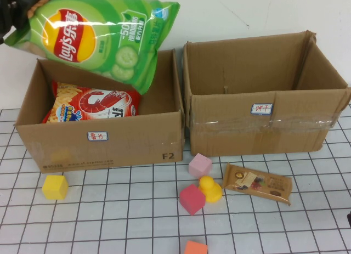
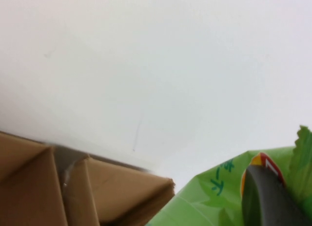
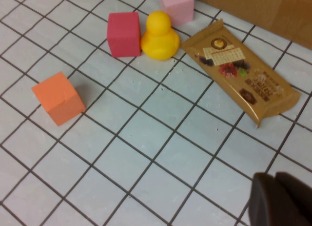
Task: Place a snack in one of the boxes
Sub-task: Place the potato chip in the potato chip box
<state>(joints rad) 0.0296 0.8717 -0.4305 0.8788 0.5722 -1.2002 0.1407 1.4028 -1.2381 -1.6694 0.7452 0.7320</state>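
The green Lay's chips bag, now tilted above that box, will be released by my left gripper over the red shrimp-chips bag inside the cardboard box [image 1: 124, 107].
My left gripper [image 1: 22, 10] is at the far left, shut on the corner of a green Lay's chips bag [image 1: 98, 37], and holds it tilted in the air above the left cardboard box [image 1: 104, 141]. In the left wrist view one dark finger [image 2: 268, 196] presses on the green bag [image 2: 209, 206]. A red shrimp-chips bag [image 1: 93, 106] lies inside the left box. The right box [image 1: 263, 122] looks empty. A brown snack bar [image 1: 256, 182] lies on the table in front of the right box. My right gripper [image 3: 280, 199] is shut and empty, low over the tiles near the bar [image 3: 241, 70].
Toy blocks lie on the gridded table in front of the boxes: a yellow cube [image 1: 55, 187], a pink cube [image 1: 199, 165], a red cube [image 1: 192, 199], a yellow duck [image 1: 209, 189] and an orange cube [image 1: 195, 247]. A white wall stands behind the boxes.
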